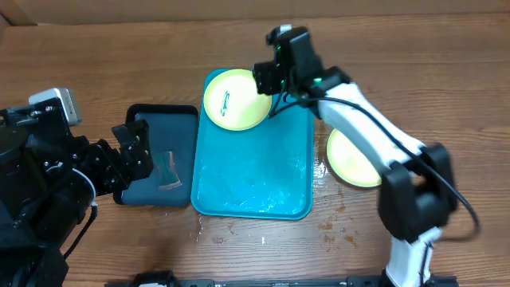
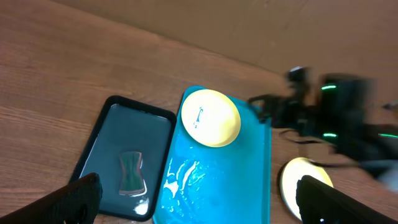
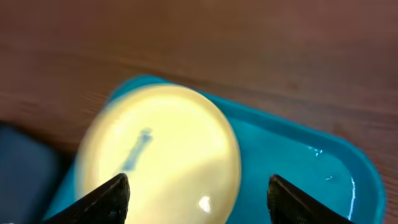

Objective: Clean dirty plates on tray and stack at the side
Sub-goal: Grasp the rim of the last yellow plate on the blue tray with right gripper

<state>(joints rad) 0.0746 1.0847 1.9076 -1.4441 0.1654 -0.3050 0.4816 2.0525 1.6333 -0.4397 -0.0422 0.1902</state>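
Observation:
My right gripper should grab the yellow-green plate in the turquoise tray by the plate's edge [image 1: 271, 96] [image 3: 235, 193] facing the second yellow-green plate on the table.
A yellow-green plate [image 1: 235, 99] with a dark teal smear lies in the far left corner of the wet turquoise tray [image 1: 279, 187]. It also shows in the left wrist view [image 2: 214, 118] and the right wrist view [image 3: 155, 165]. My right gripper [image 1: 269, 78] is open and hovers over the plate's right edge [image 3: 198, 199]. A second yellow-green plate [image 1: 351, 163] lies on the table right of the tray, partly under the right arm. My left gripper [image 1: 134, 147] is open and empty, above the black tray [image 1: 163, 119]. No light blue plate is in view.
The black tray [image 2: 106, 146] left of the turquoise tray [image 2: 249, 186] holds a small dark teal sponge-like piece [image 2: 132, 173] in water. Water droplets spot the wooden table in front of the turquoise tray.

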